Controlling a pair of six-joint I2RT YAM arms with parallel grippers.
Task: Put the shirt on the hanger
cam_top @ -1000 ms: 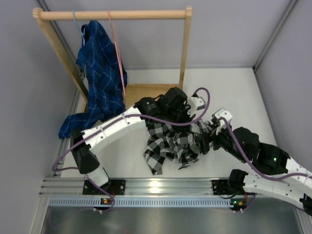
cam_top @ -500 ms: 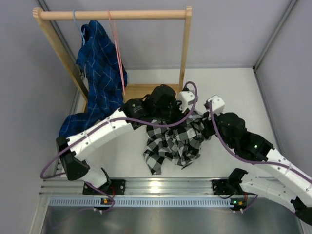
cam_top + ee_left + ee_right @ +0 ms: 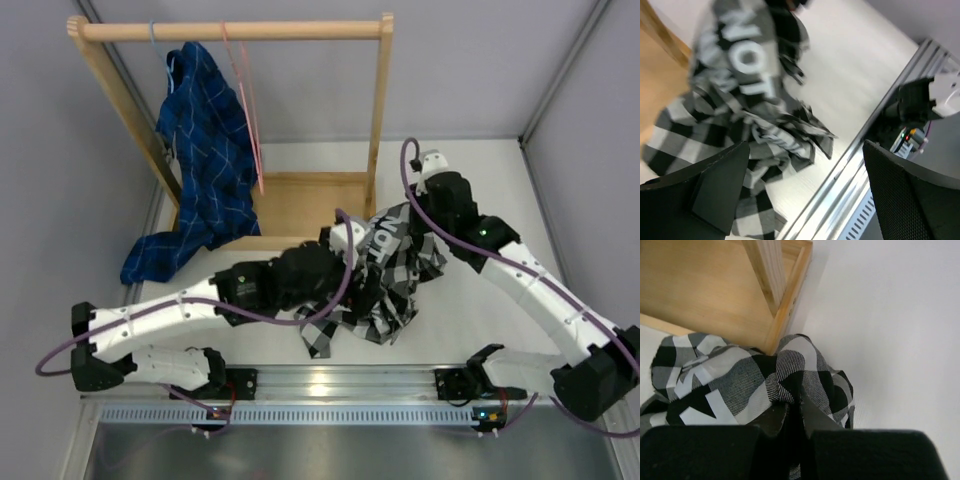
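The shirt is crumpled and my right gripper is on its far edge, so my right gripper will put that edge down and take the shirt's near side (image 3: 398,312).
The black-and-white checked shirt (image 3: 385,285) lies crumpled on the white table in front of the rack, white lettering showing on top. My right gripper (image 3: 412,222) is shut on a fold at its far edge; in the right wrist view the fingertips (image 3: 796,401) pinch checked cloth (image 3: 730,375). My left gripper (image 3: 335,285) hovers over the shirt's near-left part, open. Its wide-apart fingers (image 3: 715,185) frame cloth (image 3: 745,85) with nothing between them. The pink wire hanger (image 3: 250,110) hangs bare from the rack's rail.
A wooden rack (image 3: 230,30) stands at the back left with a flat wooden base (image 3: 300,200). A blue plaid shirt (image 3: 205,150) hangs on it beside the hanger and trails onto the table. A metal rail (image 3: 330,385) runs along the near edge.
My left gripper opened, let go of the shirt and drew back toward the near left. My right gripper shut on the shirt's far edge and swung toward the back, pulling cloth with it.
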